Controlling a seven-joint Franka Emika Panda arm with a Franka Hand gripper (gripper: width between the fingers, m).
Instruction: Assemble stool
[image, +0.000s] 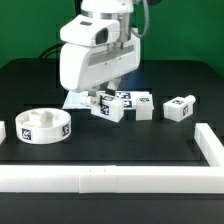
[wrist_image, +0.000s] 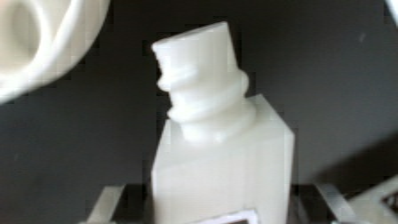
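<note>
I will release the white leg on the black table (image: 98, 111) between the round seat and the next leg.
The round white stool seat (image: 45, 126) lies on the black table at the exterior view's left; part of its rim also shows in the wrist view (wrist_image: 36, 50). Three short white tagged legs lie in a row: one (image: 108, 108) under my gripper, one (image: 141, 105) beside it, and one (image: 180, 108) further to the exterior view's right. My gripper (image: 103, 99) is lowered over the first leg. In the wrist view this leg (wrist_image: 217, 120), with its ribbed peg pointing away, lies between my fingers (wrist_image: 111, 200). The gripper (wrist_image: 222, 208) is closed on the leg.
The marker board (image: 74, 101) lies flat just behind the legs, partly under the arm. A long white border rail (image: 100, 179) runs along the table's front and turns up the exterior view's right side (image: 209, 143).
</note>
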